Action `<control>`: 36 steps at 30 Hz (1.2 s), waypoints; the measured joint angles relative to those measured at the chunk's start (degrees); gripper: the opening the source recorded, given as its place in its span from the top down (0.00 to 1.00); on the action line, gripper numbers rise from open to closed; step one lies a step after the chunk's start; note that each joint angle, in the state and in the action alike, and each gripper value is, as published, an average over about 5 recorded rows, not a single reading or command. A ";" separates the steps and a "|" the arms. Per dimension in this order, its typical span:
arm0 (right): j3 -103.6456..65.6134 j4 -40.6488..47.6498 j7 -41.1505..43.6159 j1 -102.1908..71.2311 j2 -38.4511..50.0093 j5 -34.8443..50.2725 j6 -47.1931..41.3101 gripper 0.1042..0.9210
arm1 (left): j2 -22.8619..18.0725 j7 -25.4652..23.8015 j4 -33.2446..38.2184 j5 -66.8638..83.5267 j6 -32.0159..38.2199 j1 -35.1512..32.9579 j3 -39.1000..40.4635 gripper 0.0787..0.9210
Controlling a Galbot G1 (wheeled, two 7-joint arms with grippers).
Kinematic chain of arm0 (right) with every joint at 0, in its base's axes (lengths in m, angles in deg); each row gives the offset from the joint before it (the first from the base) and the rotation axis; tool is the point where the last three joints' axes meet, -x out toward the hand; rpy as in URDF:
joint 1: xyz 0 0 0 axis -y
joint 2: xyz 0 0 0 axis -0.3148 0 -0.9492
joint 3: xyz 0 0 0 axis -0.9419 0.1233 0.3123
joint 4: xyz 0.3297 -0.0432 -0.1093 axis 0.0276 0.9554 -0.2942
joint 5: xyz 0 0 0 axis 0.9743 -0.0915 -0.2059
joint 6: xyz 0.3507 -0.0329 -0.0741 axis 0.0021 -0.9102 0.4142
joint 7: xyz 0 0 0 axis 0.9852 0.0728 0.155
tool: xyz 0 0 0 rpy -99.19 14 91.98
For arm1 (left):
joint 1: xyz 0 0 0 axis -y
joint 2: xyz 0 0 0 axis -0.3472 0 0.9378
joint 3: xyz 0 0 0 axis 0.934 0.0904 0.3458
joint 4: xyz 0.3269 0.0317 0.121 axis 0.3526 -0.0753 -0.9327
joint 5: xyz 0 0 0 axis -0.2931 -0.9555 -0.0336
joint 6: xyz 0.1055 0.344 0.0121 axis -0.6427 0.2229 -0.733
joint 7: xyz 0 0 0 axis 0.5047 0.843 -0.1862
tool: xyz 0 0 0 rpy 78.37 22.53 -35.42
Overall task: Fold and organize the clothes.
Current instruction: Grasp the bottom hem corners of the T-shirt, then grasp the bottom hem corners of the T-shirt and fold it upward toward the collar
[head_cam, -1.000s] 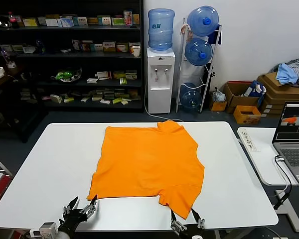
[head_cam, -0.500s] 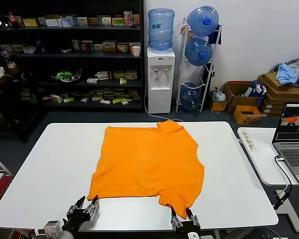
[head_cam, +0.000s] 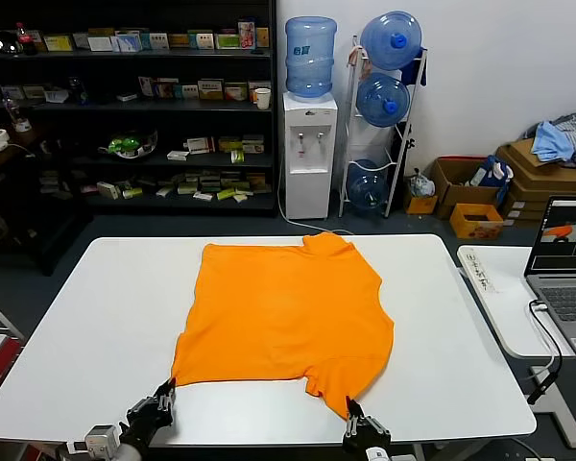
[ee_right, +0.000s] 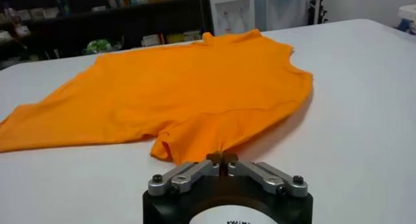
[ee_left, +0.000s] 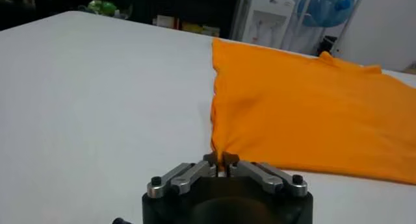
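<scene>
My right gripper is going to put the sleeve tip down on the orange T-shirt, just inside its edge [head_cam: 364,315] [ee_right: 275,77] nearest the laptop.
The clothes are one bright orange T-shirt [head_cam: 283,317] spread flat on the white table [head_cam: 106,317], collar toward the right. At the near edge my left gripper [head_cam: 163,392] is shut on the shirt's near left corner; the left wrist view shows that corner of the T-shirt [ee_left: 312,115] pinched between the tips of the left gripper [ee_left: 221,160]. My right gripper [head_cam: 351,411] is shut on the tip of the near right sleeve. In the right wrist view the fabric of the T-shirt [ee_right: 188,92] narrows into the closed tips of the right gripper [ee_right: 222,158].
A second white table [head_cam: 518,317] with a laptop [head_cam: 564,274] stands to the right. Behind the table are dark shelves [head_cam: 125,106], a water dispenser [head_cam: 309,144], a rack of water bottles [head_cam: 384,96] and cardboard boxes [head_cam: 533,173] with a blue-grey cloth heap [head_cam: 562,139].
Both grippers have gone from wide open to shut, the left on the shirt's near left corner, the right on the sleeve tip. The shirt has barely shifted.
</scene>
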 measured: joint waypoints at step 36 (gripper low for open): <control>-1.10 -2.50 -8.60 17.21 17.64 23.89 -4.16 0.97 | 11.59 6.43 5.94 17.46 -0.72 9.01 2.97 0.98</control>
